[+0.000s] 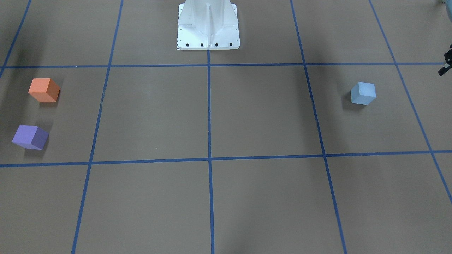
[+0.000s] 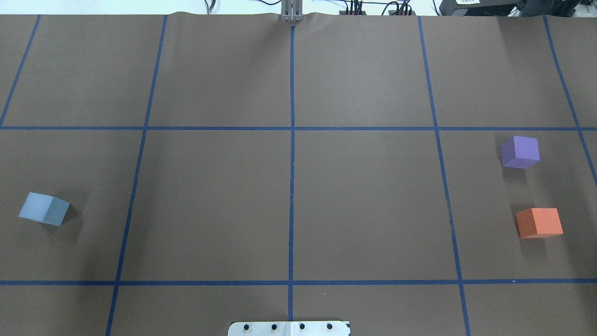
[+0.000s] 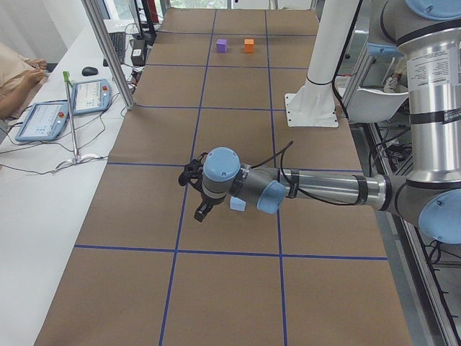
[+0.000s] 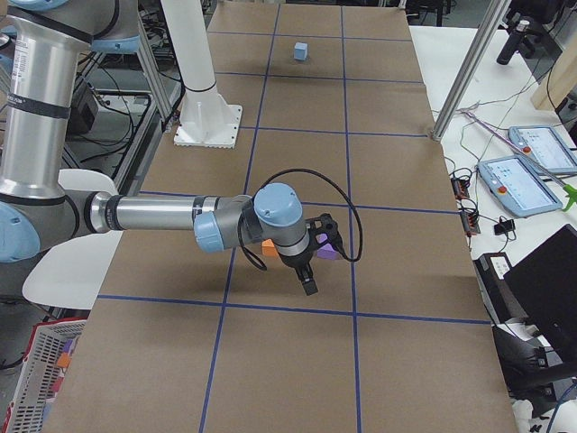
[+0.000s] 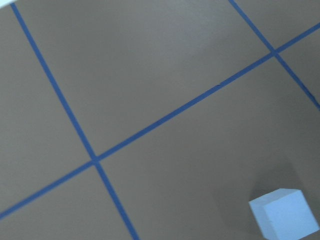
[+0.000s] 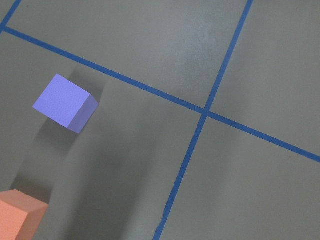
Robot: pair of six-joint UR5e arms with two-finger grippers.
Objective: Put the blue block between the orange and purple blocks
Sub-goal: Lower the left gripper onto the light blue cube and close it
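Note:
My left gripper will grip the upper half of the blue block (image 1: 364,90) (image 5: 288,216), because the blue block belongs between the orange and purple blocks.
The light blue block (image 1: 363,93) sits alone on the brown table on my left side, also in the overhead view (image 2: 44,209) and the left wrist view (image 5: 285,214). The orange block (image 2: 539,222) and the purple block (image 2: 520,151) sit on my right side with a gap between them; both show in the right wrist view, purple (image 6: 66,103) and orange (image 6: 20,215). My left gripper (image 3: 194,193) hovers beside the blue block (image 3: 238,205). My right gripper (image 4: 321,254) hovers off to the side of the orange and purple blocks. I cannot tell whether either gripper is open or shut.
Blue tape lines divide the brown table (image 2: 289,186) into squares. The white robot base (image 1: 208,28) stands at the middle of my table edge. Operator tablets (image 3: 43,119) and cables lie on the white side table along the long edge opposite the robot base.

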